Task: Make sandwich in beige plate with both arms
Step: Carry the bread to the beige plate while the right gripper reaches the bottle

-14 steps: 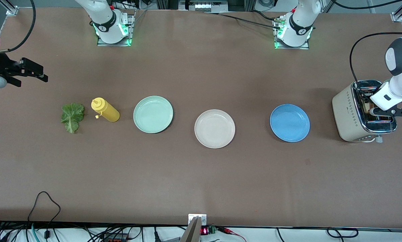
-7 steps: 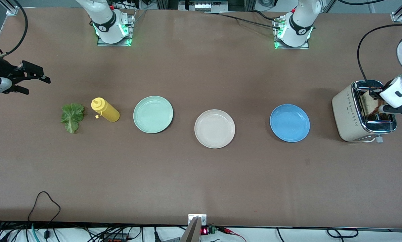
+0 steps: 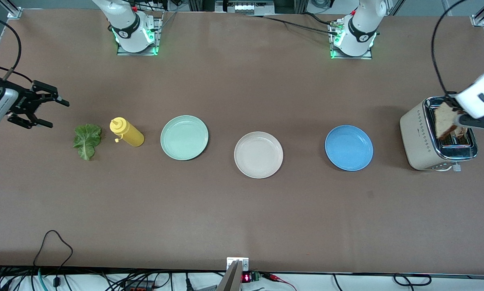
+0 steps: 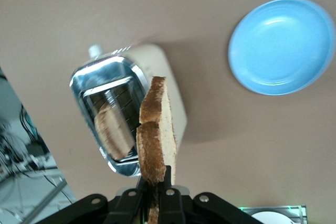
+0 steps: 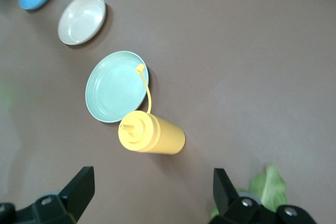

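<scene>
Next, my right gripper moves over to the yellow squeeze bottle beside the lettuce, and there closes on the bottle's body [image 3: 133, 136] [image 5: 168, 137], well below the bottle's cap.
My left gripper [image 3: 457, 117] is shut on a toast slice [image 3: 443, 119] and holds it just above the toaster [image 3: 421, 139]. In the left wrist view the held toast slice [image 4: 156, 129] stands on edge between the shut jaws, and a second slice [image 4: 111, 132] sits in the toaster slot. The beige plate [image 3: 258, 154] lies at the table's middle with nothing on it. The green lettuce leaf [image 3: 87, 140] lies toward the right arm's end. My right gripper [image 3: 56, 113] is open in the air, over bare table beside the leaf.
A yellow squeeze bottle [image 3: 127, 133] lies between the lettuce and a mint-green plate [image 3: 184, 137]. A blue plate [image 3: 348, 147] lies between the beige plate and the toaster. In the right wrist view the bottle [image 5: 152, 135], mint plate [image 5: 114, 87] and lettuce [image 5: 269, 187] show.
My left gripper has risen out of the toaster, drawing the toast slice up with it. My right gripper has moved toward the lettuce leaf, fingers open.
</scene>
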{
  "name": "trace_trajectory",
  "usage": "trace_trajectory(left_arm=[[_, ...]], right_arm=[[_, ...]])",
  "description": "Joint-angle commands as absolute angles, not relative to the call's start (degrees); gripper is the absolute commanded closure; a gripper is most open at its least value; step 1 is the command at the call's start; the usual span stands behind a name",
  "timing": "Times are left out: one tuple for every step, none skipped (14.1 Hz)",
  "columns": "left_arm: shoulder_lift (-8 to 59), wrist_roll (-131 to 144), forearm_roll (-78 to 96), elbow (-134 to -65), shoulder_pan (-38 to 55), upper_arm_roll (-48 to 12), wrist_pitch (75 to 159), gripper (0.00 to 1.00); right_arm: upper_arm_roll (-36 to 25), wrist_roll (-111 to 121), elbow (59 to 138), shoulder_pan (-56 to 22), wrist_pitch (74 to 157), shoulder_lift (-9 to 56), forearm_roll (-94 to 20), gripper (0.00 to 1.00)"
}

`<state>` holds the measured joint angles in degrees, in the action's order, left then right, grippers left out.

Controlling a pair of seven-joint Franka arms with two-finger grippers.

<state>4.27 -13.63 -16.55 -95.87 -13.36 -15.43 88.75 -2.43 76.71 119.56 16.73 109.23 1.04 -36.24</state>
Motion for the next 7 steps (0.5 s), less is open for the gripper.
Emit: trace_trajectory(left_arm=[[9.5,-10.9,-15.8,-91.5,-12.8,-19.8,86.7,0.99],[10.3,-8.5,-14.9,-91.6,-11.9,-20.1,86.6,0.99],[10.8,-8.1,-11.8,-91.5,-11.0,-20.5,85.8,0.99],[11.1,-7.9,-6.9,-91.6,-10.0,-20.5,85.6,0.99],[12.2,-7.4,-2.1,-91.6,-8.6,-20.5,85.6,0.99],[13.7,-7.3,1.5,-91.5,-7.3,-20.6,85.9,0.99],[15.4,-7.2,6.1,-91.4,-6.2,-20.6,86.2,0.99]], right_arm=[[-1.8,91.6,122.9,19.9,110.6,3.6,-45.2,0.0],[-1.8,98.8,122.9,20.7,110.4,6.0,-48.6,0.0],[-1.8,104.7,122.9,21.8,109.7,8.8,-52.1,0.0],[-1.8,110.0,122.9,22.1,108.9,11.3,-54.6,0.0],[-1.8,114.8,122.9,22.4,107.8,13.3,-57.4,0.0],[-1.8,118.8,122.9,22.8,107.1,15.2,-59.3,0.0],[-1.8,122.1,122.8,22.9,106.3,16.9,-60.7,0.0]])
